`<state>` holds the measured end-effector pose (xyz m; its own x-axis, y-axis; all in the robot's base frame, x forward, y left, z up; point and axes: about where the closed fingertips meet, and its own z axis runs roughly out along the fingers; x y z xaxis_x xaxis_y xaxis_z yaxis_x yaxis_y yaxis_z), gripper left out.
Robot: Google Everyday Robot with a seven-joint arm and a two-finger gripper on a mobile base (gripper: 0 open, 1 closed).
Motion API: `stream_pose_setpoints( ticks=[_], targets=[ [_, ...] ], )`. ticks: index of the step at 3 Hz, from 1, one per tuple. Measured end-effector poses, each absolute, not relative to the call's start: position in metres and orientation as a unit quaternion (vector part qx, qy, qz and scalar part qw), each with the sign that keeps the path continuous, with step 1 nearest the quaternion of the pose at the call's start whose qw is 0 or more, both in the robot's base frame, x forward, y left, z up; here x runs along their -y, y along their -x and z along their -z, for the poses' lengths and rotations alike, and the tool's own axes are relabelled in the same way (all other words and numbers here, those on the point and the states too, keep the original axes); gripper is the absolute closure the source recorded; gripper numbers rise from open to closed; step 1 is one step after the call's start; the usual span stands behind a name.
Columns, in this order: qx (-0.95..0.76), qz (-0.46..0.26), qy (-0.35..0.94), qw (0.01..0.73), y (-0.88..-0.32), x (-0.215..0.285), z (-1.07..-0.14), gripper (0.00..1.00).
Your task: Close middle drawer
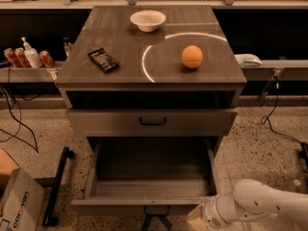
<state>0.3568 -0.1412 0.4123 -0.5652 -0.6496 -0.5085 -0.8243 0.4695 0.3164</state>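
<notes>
Next, I let go of the middle drawer, now pulled far out, with my gripper once it is back in the grey cabinet (144, 167), below the front of the closed upper drawer.
The middle drawer (144, 205) is pulled far out of the grey cabinet (96, 76). It is a deep, wide grey box that looks empty, with its flat front near the bottom edge of the camera view and a small dark handle (156, 211) on that front. Above it, the wider grey drawer front with a black handle (152, 121) is closed. The lowest drawer is hidden under the open one. My white arm (260, 206) comes in from the lower right. My gripper (196, 220) is at the open drawer's front, near its right end.
On the cabinet top are a white bowl (147, 19), an orange (192, 57) and a black snack bar (103, 60). Cans and a bottle (26, 57) stand on the left shelf. A cardboard box (17, 203), a black bar (57, 186) and cables (274, 114) lie on the floor.
</notes>
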Motion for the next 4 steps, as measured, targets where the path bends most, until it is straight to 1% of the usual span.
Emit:
stream_pose_setpoints(
  ticks=[1, 2, 4],
  targets=[
    [-0.849, -0.252, 0.433, 0.165, -0.359, 0.142, -0.406, 1.00],
    [-0.846, -0.210, 0.446, 0.201, -0.384, 0.143, -0.399, 1.00],
    [-0.820, -0.156, 0.489, 0.254, -0.459, 0.147, -0.399, 1.00]
  ],
)
